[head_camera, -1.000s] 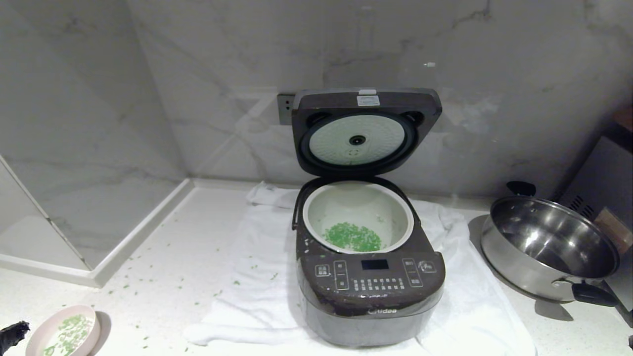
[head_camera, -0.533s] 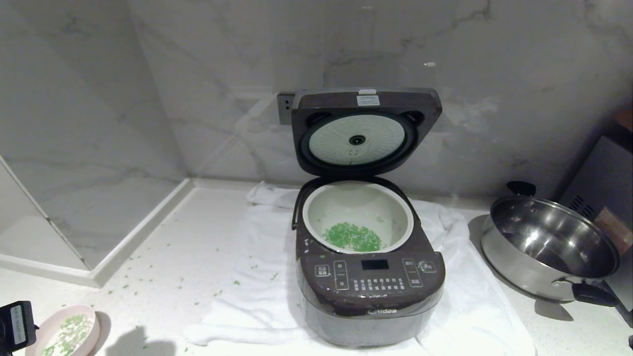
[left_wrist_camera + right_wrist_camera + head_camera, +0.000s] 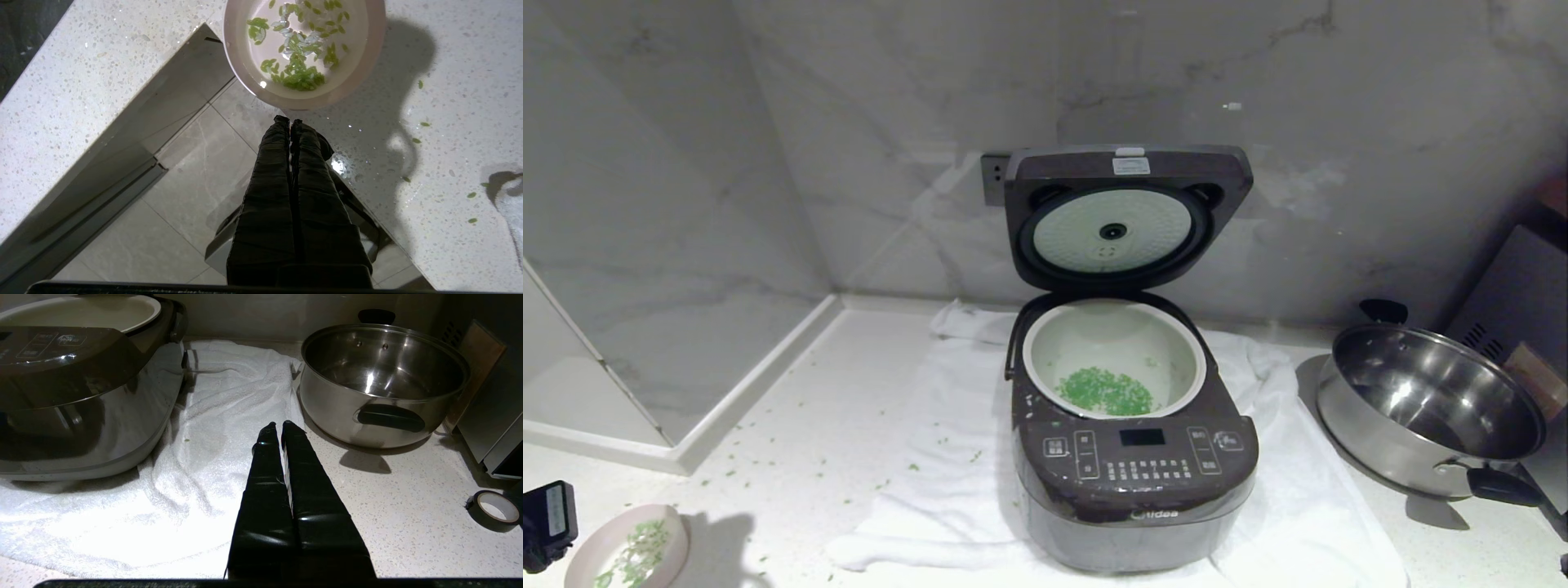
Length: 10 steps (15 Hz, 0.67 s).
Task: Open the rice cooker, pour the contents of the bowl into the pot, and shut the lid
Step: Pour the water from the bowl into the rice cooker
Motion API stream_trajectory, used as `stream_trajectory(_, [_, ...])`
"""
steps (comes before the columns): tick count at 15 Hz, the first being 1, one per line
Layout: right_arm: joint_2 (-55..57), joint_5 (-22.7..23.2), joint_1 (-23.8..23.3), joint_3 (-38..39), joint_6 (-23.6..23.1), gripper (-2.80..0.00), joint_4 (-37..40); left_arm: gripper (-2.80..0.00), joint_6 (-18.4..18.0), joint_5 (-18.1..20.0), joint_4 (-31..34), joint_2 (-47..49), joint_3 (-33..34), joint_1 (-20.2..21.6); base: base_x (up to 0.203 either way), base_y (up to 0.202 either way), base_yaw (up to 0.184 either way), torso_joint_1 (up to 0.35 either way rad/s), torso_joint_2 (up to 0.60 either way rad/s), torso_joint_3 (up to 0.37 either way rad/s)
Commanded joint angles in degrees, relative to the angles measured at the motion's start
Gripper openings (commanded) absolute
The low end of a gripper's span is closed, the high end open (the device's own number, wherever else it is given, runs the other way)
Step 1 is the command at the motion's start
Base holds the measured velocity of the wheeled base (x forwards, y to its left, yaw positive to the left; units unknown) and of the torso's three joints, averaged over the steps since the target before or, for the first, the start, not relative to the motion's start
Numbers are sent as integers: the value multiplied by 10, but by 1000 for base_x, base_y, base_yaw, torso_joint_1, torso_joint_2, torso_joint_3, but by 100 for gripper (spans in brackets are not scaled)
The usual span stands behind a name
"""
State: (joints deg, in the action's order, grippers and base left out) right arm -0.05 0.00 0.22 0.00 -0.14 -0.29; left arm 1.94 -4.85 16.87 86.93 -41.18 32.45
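Green bits remain, so next my left gripper opens, pinches the pink bowl's rim (image 3: 241, 78) and pours them out before I close the lid.
The rice cooker (image 3: 1135, 482) stands on a white towel with its lid (image 3: 1127, 220) swung upright. Green bits (image 3: 1104, 390) lie in the white-rimmed pot (image 3: 1196, 359). The pale pink bowl (image 3: 580, 555) sits at the counter's front left edge, with a few green contents (image 3: 300, 75) still inside. My left gripper (image 3: 289, 121) is shut and empty, its tips just short of the bowl's rim (image 3: 231, 53). Only that arm's black wrist block (image 3: 547, 523) shows in the head view. My right gripper (image 3: 278, 425) rests shut and empty over the towel's edge beside the cooker (image 3: 81, 396).
A steel pan (image 3: 1421, 408) with black handles stands right of the cooker, with a grey appliance (image 3: 1527, 302) behind it. A tape roll (image 3: 492, 509) lies on the counter. Loose green bits are scattered left of the towel (image 3: 947, 457). A raised ledge (image 3: 752, 392) borders the left.
Beside the bowl, the left arm's black fingertip has left the head view and its wrist block has come in. A shadow has spread to the bowl's right. Cooker and right arm are unchanged.
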Motion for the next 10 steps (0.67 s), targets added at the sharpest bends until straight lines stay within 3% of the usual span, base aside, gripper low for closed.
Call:
stream_trajectory(1, [0, 0, 0, 1, 0, -280, 0, -280, -8, -1, -19, 48, 3, 19, 0, 0, 0, 0, 0, 0])
stream_trajectory(10, [0, 0, 0, 1, 0, -280, 0, -280, -25, -1, -65, 132, -5, 68, 0, 0, 0, 0, 0, 0])
